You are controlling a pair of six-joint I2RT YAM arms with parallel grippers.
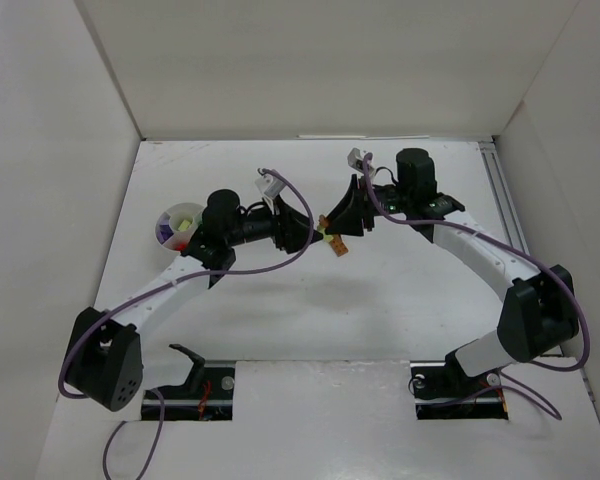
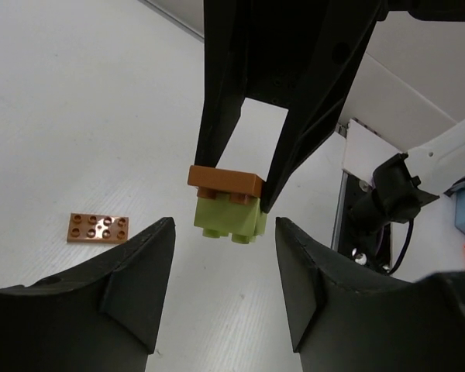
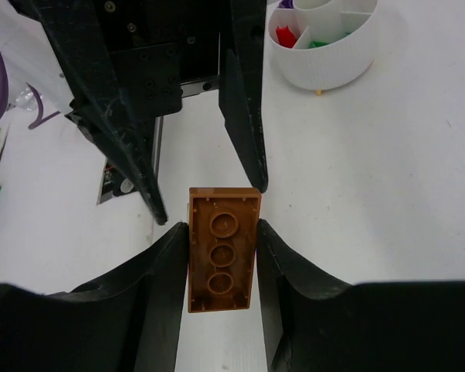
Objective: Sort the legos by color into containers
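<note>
My left gripper is to grip the green brick (image 2: 227,215) and pull it apart from the orange-brown plate stuck on the pale green brick, before sorting the two.
My right gripper (image 3: 222,242) is shut on an orange-brown plate (image 3: 222,248), seen from its underside. In the left wrist view this plate (image 2: 225,180) is stuck on a pale green brick (image 2: 229,217), and both are held above the table. My left gripper (image 2: 225,263) is open, its fingers (image 2: 136,271) just short of the pale green brick on either side. In the top view the two grippers, left (image 1: 310,228) and right (image 1: 338,222), meet tip to tip at mid-table. A second orange-brown plate (image 2: 99,228) lies loose on the table.
A round white divided cup (image 3: 325,54) holding red, green and purple bricks stands behind the left gripper; it also shows in the top view (image 1: 177,222). White walls (image 1: 310,70) enclose the table. A metal rail (image 1: 502,190) runs along the right side.
</note>
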